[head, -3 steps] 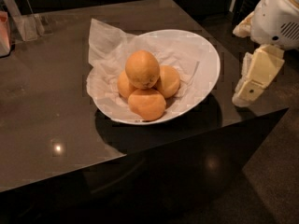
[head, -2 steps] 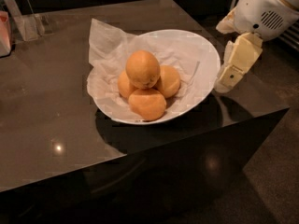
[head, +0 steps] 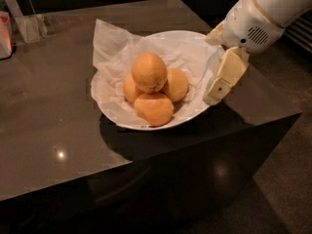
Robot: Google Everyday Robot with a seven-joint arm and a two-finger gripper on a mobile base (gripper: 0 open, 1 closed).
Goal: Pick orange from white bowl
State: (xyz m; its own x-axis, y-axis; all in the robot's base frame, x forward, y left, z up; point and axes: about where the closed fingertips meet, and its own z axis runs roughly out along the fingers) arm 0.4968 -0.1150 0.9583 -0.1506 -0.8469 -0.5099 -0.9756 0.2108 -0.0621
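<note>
Next, I close my gripper around the middle of the orange (head: 150, 72) that lies on top of the smaller oranges in the white bowl.
The white bowl (head: 120, 123) sits on the dark glossy table, lined with crumpled white paper (head: 110, 39). The orange (head: 149, 72), the largest fruit, lies on top of three smaller oranges piled in the bowl's middle. My gripper (head: 210, 68) is at the bowl's right rim, a little above table height and apart from the fruit. Its long cream finger (head: 225, 76) points down and left over the rim, and a second cream finger (head: 214, 34) shows above it. The gripper is open and holds nothing.
The table (head: 53, 126) ends in a front edge below the bowl and a right corner near the gripper, with floor beyond. A clear container (head: 32, 27) and a reddish object (head: 5, 33) stand at the back left.
My gripper has moved left and slightly down from beside the table's right edge to the bowl's right rim. The bowl and the oranges have not moved.
</note>
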